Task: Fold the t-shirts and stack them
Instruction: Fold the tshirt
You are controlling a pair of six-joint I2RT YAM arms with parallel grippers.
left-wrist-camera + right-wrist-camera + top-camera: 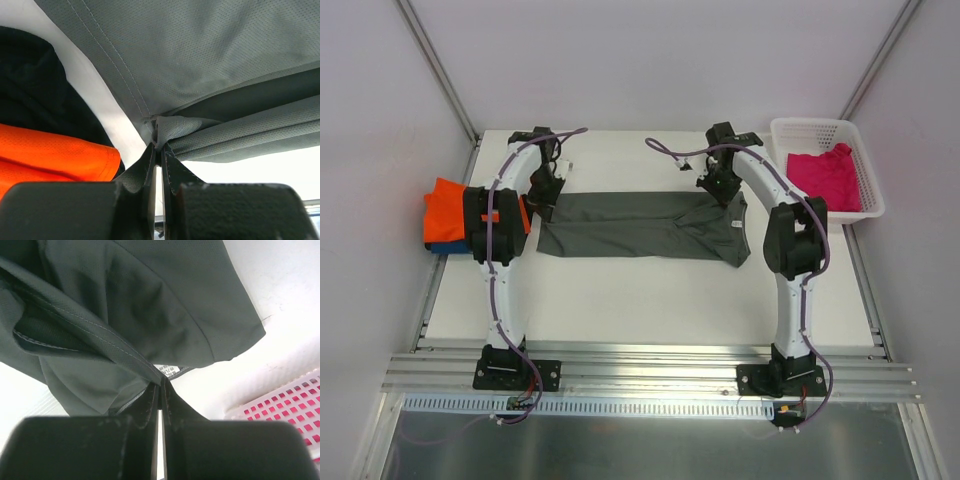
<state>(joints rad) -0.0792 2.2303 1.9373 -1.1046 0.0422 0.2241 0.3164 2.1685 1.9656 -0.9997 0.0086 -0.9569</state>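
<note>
The dark grey t-shirt's hem bunches in my left gripper, so next I open, grab the folded layer's end (181,152) and pull it toward the orange t-shirt.
A dark grey t-shirt (640,224) lies folded lengthwise in a long band across the middle of the table. My left gripper (542,203) is shut on its left end, the cloth (200,65) bunched between the fingertips (160,148). My right gripper (720,190) is shut on the right end near the collar, where the grey fabric (150,305) and a white label (168,370) meet the tips (160,384). An orange t-shirt (448,205) sits folded on a blue one (446,246) at the left edge. A magenta t-shirt (825,176) lies in the basket.
The white mesh basket (865,165) stands at the back right corner, its wall close to my right gripper (295,400). The orange shirt (50,155) sits just left of my left gripper. Metal frame rails run along the table's near edge (640,365).
</note>
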